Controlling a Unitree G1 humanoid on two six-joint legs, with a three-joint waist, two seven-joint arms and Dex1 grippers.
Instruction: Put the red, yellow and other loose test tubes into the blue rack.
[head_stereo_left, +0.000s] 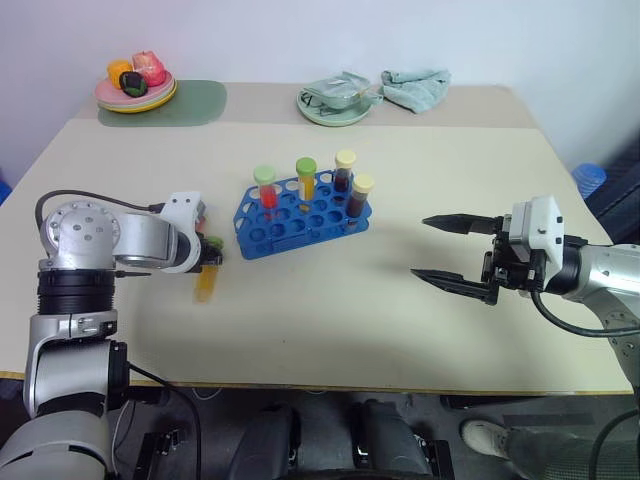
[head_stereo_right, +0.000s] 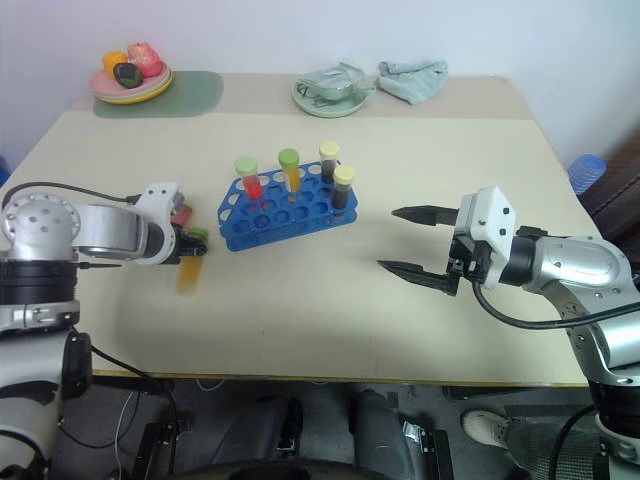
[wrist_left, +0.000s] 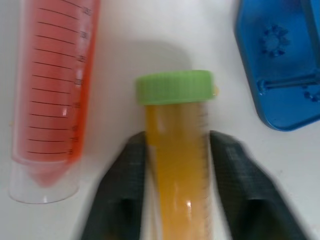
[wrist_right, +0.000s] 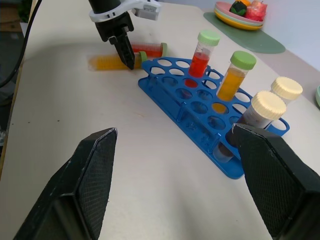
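Observation:
My left gripper is to release the yellow test tube in the blue rack's front row, before the upright yellow tube (head_stereo_left: 317, 222).
A yellow test tube (wrist_left: 177, 165) with a green cap lies flat on the table to the left of the blue rack (head_stereo_left: 300, 222). My left gripper (wrist_left: 177, 145) points down and is shut on it, one finger on each side. A red test tube (wrist_left: 52, 90) lies right beside it, loose on the table. The rack holds several upright tubes with green and cream caps. Off to the right of the rack, my right gripper (head_stereo_left: 420, 247) hovers above the table, open and holding nothing.
At the table's back left, a plate of toy food (head_stereo_left: 135, 92) sits on a green mat (head_stereo_left: 190, 105). A green plate with wrappers (head_stereo_left: 335, 102) and a crumpled cloth (head_stereo_left: 415, 88) lie at the back centre. Bare tabletop (head_stereo_left: 330, 310) spreads in front of the rack.

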